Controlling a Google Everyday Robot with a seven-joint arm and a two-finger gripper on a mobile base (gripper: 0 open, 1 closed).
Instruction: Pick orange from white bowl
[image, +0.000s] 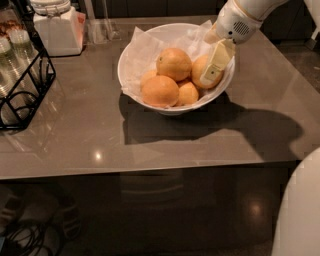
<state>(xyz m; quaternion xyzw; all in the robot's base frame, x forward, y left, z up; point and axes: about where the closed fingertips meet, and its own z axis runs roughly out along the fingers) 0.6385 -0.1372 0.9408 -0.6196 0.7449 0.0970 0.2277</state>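
My gripper should open its fingers, which are at the back upper edge of the orange, then reach further over and close around the orange's middle (207, 72).
The white bowl (131, 55), lined with crumpled white paper, stands at the middle back of the grey table. Several oranges lie in it. A large one (173, 63) is at the top centre and another large one (160, 91) is at the front left, with smaller ones between them. My gripper (212, 64) reaches down from the upper right into the right side of the bowl. It sits around a large orange (199, 69), which it partly covers. That orange still rests in the bowl.
A white lidded jar (56, 27) stands at the back left. A black wire rack (25, 90) with glassware is at the left edge. The table's front edge (150, 170) runs across the middle. A white part of the robot (300, 210) shows at the bottom right.
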